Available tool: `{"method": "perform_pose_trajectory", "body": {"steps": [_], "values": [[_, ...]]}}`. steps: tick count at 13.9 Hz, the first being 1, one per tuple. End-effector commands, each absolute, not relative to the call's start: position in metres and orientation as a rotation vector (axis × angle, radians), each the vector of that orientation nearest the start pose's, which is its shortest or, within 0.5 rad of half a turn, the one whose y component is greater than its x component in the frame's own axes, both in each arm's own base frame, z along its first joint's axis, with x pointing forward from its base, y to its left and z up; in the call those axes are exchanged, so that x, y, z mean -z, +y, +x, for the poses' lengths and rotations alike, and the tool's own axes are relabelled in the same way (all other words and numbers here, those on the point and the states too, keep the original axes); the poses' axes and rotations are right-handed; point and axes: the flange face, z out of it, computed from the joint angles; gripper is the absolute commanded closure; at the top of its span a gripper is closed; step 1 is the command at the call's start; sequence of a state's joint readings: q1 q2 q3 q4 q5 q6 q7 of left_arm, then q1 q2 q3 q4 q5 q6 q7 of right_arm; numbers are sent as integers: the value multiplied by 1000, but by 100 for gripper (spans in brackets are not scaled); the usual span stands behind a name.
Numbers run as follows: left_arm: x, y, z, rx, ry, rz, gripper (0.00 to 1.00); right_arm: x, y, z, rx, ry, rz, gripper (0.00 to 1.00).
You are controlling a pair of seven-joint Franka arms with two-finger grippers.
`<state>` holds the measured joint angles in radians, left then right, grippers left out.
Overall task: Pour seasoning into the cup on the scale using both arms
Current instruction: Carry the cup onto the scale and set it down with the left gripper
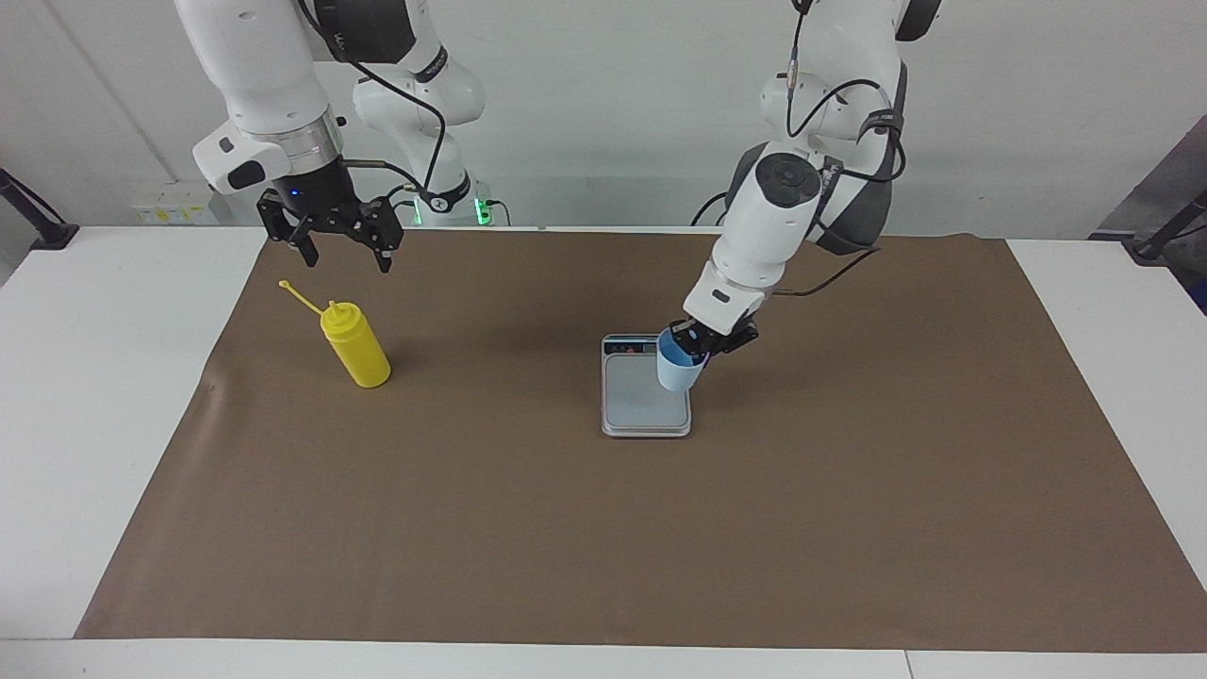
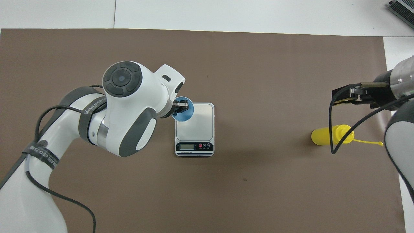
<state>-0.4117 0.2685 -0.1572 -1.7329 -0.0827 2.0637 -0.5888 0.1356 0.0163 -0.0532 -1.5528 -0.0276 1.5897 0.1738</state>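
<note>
Next, I release the light blue cup, which hangs tilted over the scale, from my left gripper on the scale's grey plate (image 2: 194, 114), away from the scale's dark display strip.
The light blue cup (image 1: 679, 370) hangs tilted over the scale (image 1: 641, 401), above the plate's edge toward the left arm's end. My left gripper (image 1: 696, 341) is shut on the cup's rim, one finger inside. From overhead the cup (image 2: 185, 114) overlaps a corner of the grey plate of the scale (image 2: 197, 124), and the left gripper (image 2: 180, 106) shows at its rim. The yellow seasoning bottle (image 1: 355, 345) stands upright toward the right arm's end, cap strap sticking out. My right gripper (image 1: 345, 261) hovers open above the bottle (image 2: 325, 136), apart from it; overhead shows the right gripper (image 2: 338, 97).
A brown mat (image 1: 603, 547) covers most of the white table (image 1: 94, 377). The scale's dark display strip (image 2: 194, 147) faces the robots. A grey device (image 2: 401, 8) lies at the table's corner farthest from the robots, at the right arm's end.
</note>
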Motion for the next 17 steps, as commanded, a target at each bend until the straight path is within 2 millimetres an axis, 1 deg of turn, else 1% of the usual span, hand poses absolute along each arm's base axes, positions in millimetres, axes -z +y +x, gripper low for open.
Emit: {"method": "perform_pose_trajectory", "body": {"steps": [1,4,6,7,9,12,14,16,17], "values": [[-410,-370,539,31,-124,-3249,100,-625,39,555,30,116,-3170,0],[-402,-368,539,36,-111,-3228,100,-625,39,555,30,116,-3170,0],[-384,-369,536,20,-96,-3211,100,-625,39,555,30,116,-3170,0],[-381,-369,536,36,-97,-3218,100,-625,39,555,30,116,-3170,0],[-382,-368,539,62,-102,-3227,100,-625,39,555,30,116,-3170,0],[-380,-370,538,57,-97,-3226,100,-625,39,555,30,116,-3170,0],[-376,-369,535,45,-101,-3221,100,-625,39,555,30,116,-3170,0],[-375,-369,535,51,-110,-3225,100,-625,39,555,30,116,-3170,0],[-371,-370,533,51,-106,-3226,100,-625,39,555,30,116,-3170,0]]}}
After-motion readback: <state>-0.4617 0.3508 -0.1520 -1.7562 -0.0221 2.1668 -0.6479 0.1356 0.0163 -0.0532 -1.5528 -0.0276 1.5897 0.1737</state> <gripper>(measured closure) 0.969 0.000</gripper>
